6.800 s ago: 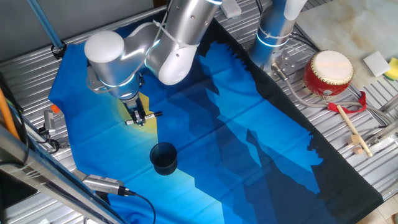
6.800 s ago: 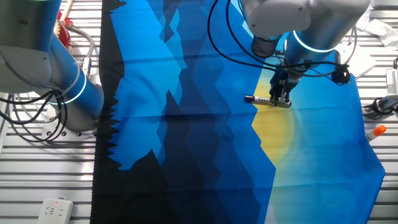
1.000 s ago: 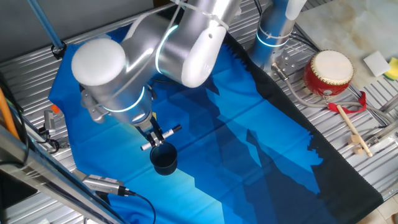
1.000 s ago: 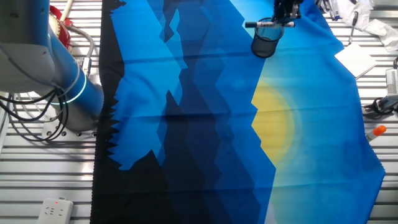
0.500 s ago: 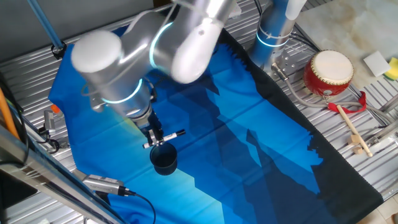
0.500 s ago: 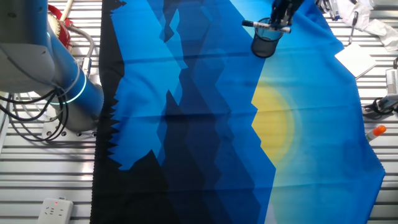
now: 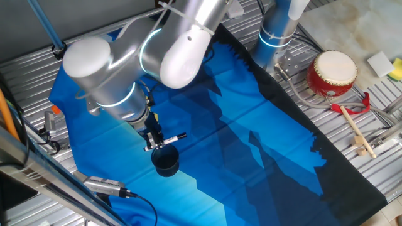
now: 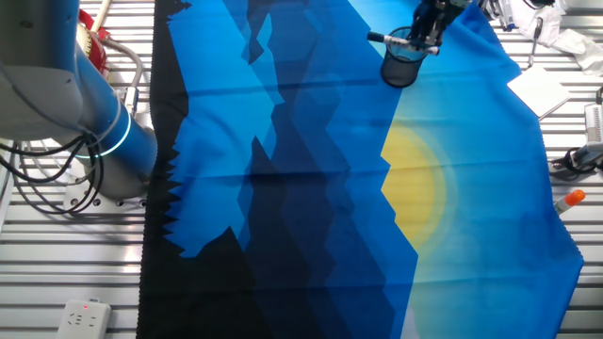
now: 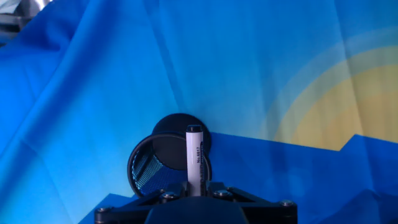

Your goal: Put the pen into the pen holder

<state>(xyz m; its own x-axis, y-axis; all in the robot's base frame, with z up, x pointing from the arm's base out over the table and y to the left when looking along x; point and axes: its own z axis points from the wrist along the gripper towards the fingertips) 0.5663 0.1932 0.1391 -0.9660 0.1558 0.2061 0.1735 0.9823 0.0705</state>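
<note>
Next, the gripper releases the pen inside the opening of the dark navy pen holder (image 7: 169, 166) (image 9: 169, 165) on the blue cloth.
My gripper (image 7: 154, 140) is shut on the pen (image 7: 169, 139), a short white-silver marker with a black end, and holds it level just above the pen holder (image 7: 166, 159), a dark navy cup on the blue cloth. In the other fixed view the gripper (image 8: 422, 35) holds the pen (image 8: 396, 40) across the cup's rim (image 8: 399, 68). In the hand view the pen (image 9: 194, 155) sticks straight out from between my fingers (image 9: 195, 188) over the right part of the cup's opening (image 9: 163, 167).
A blue and yellow cloth (image 7: 239, 125) covers the table. A red drum with a cream top (image 7: 331, 73) and a wooden drumstick (image 7: 355, 130) lie at the right. The arm's base (image 7: 276, 31) stands at the back. An orange-capped marker (image 8: 569, 199) lies off the cloth.
The gripper has carried the pen from the yellow patch to above the cup. In the last second it shifted slightly and the pen swung closer to level over the rim.
</note>
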